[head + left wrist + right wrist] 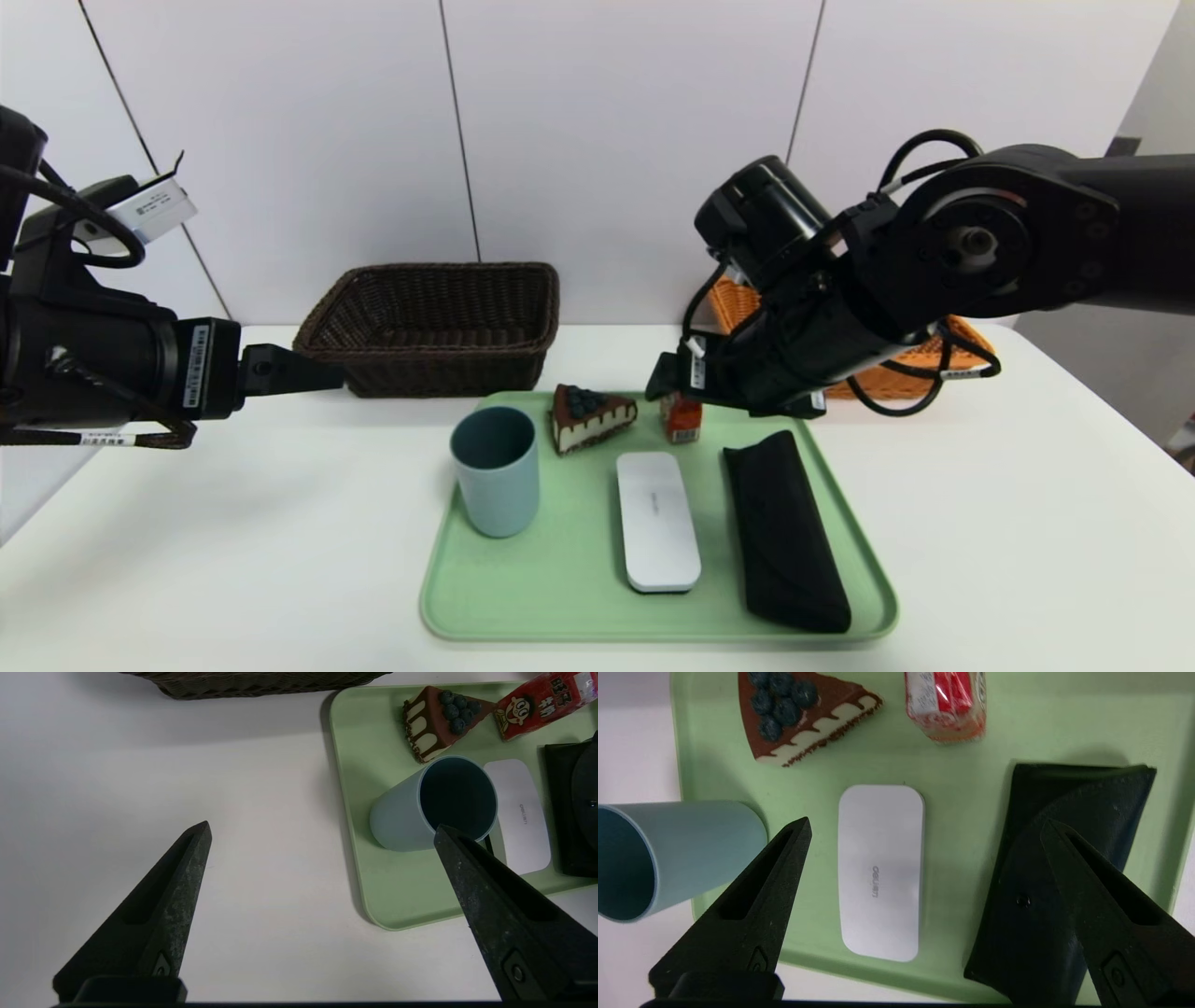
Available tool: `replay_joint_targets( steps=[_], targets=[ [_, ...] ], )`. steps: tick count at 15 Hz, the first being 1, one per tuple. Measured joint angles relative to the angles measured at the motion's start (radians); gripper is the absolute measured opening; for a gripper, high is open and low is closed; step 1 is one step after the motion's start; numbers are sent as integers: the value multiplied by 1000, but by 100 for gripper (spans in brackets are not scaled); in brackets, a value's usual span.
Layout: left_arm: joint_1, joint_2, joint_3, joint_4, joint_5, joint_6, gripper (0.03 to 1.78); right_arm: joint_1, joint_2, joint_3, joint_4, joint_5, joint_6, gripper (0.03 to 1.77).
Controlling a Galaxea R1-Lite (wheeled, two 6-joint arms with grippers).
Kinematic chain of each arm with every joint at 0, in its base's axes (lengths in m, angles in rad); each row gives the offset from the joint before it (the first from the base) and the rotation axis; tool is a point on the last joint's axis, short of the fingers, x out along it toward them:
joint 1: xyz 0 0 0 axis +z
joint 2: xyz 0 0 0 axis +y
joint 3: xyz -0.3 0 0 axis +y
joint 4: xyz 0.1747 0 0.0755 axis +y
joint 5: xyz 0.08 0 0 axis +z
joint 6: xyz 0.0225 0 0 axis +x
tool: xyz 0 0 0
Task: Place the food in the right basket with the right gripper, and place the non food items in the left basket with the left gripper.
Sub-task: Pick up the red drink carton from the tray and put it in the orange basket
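Observation:
My right gripper is to go next to the red drink carton beside the chocolate cake wedge and close around the carton's body [682, 415] [948, 700].
On the green tray [560, 597] stand the food, a chocolate cake wedge [588, 415] and a red drink carton [681, 417], and the non food items: a teal cup [496, 471], a white case [656, 520] and a black pouch [782, 527]. My right gripper [925, 822] hangs open and empty over the tray's far side, above the white case [880, 870] and the pouch [1064, 882], with the carton [948, 704] beyond. My left gripper [322, 828] is open and empty above the bare table, left of the tray, near the cup [420, 807].
The dark brown left basket [434, 322] stands at the back, left of centre. The orange right basket [887, 378] sits at the back right, mostly hidden behind my right arm. White wall panels rise behind the table.

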Motion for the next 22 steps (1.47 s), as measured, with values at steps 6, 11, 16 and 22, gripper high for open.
replay_joint_targets(
  steps=[6,11,16,22],
  targets=[
    [0,-29,25,-1,0,-3,169,-13,94,-127,20,-40,-20,170],
    [-1,-60,48,0,0,-2,169,-55,187,-201,22,-40,-14,170],
    [0,-86,75,0,0,-1,169,-82,260,-242,21,-37,-9,170],
    [0,-104,94,0,0,-1,169,-85,291,-244,17,-37,-5,170]
  ],
)
